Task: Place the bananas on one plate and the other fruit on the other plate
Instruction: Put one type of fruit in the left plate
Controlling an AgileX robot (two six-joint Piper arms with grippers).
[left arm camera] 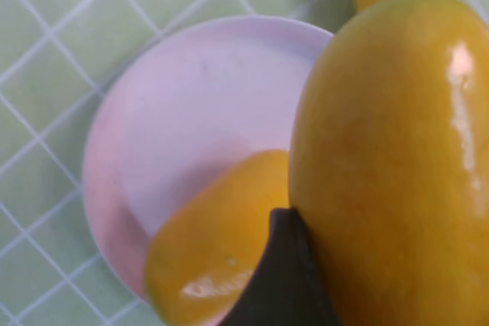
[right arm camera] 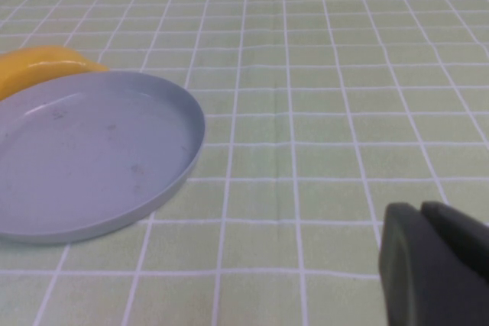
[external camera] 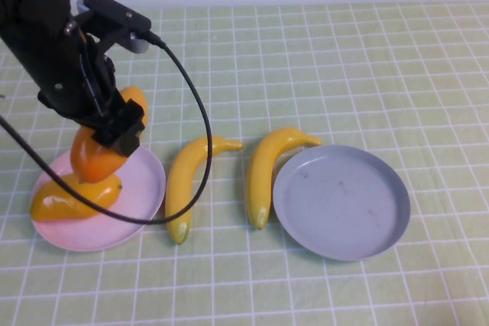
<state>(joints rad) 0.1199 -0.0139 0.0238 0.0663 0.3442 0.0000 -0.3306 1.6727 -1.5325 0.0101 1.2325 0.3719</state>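
Observation:
Next, my left gripper sets the orange-red mango down on the pink plate's near half (external camera: pixel 97 205), so that it rests against the yellow-orange mango.
My left gripper (external camera: pixel 107 137) is shut on the orange-red mango (external camera: pixel 98 159) and holds it tilted over the pink plate (external camera: pixel 145 188); the mango fills the left wrist view (left arm camera: pixel 390 158). The yellow-orange mango (external camera: pixel 72 198) lies on that plate, also in the left wrist view (left arm camera: pixel 210 246) with the plate (left arm camera: pixel 176 104). Two bananas (external camera: pixel 185 181) (external camera: pixel 267 169) lie on the cloth between the plates. The grey-blue plate (external camera: pixel 341 201) is empty, also in the right wrist view (right arm camera: pixel 92 150). My right gripper (right arm camera: pixel 435 265) is shut, low over the cloth right of that plate; it is out of the high view.
A green checked cloth (external camera: pixel 344 66) covers the table. The left arm's black cable (external camera: pixel 200 135) loops over the pink plate's right rim and the left banana. A banana tip (right arm camera: pixel 38 66) shows behind the grey-blue plate in the right wrist view.

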